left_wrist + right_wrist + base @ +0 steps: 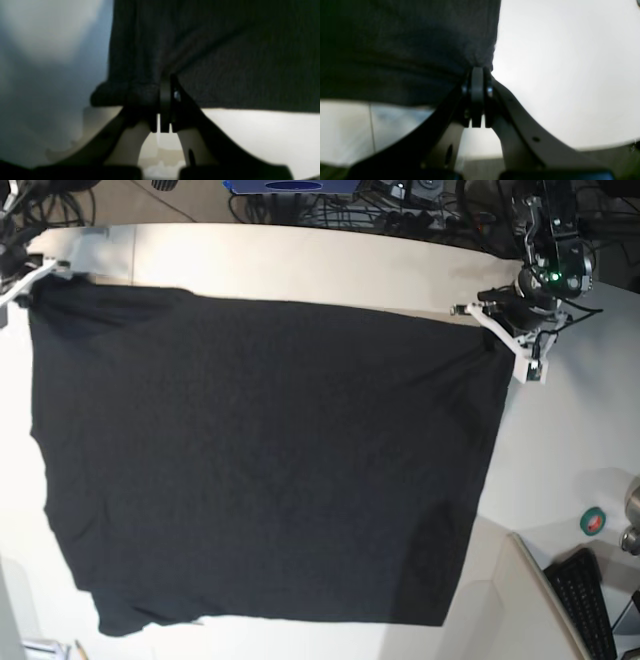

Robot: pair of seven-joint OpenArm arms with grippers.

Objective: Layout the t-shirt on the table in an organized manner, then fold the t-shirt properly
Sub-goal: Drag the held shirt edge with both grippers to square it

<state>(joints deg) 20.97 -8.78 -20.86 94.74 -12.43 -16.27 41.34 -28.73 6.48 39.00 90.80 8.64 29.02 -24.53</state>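
Next, my left gripper lets go of the shirt's corner on the black t-shirt's side edge point(487, 468), the one that is facing the green tape roll.
The black t-shirt point(260, 460) is spread wide over the off-white table point(300, 265) and shows only plain black cloth. My left gripper point(497, 332) is at the shirt's far right corner in the base view. In the left wrist view the left gripper point(166, 81) is shut on bunched black fabric point(212, 50). My right gripper point(30, 285) holds the far left corner. Seen from the right wrist, the right gripper point(477, 71) is shut on the shirt's edge point(407, 50). The cloth is drawn taut between the two grips.
A green tape roll point(593, 521) and a black keyboard point(590, 600) lie at the right front, beyond a table seam. Cables and a blue object point(290, 185) sit behind the far edge. Bare tabletop shows along the far side and the right.
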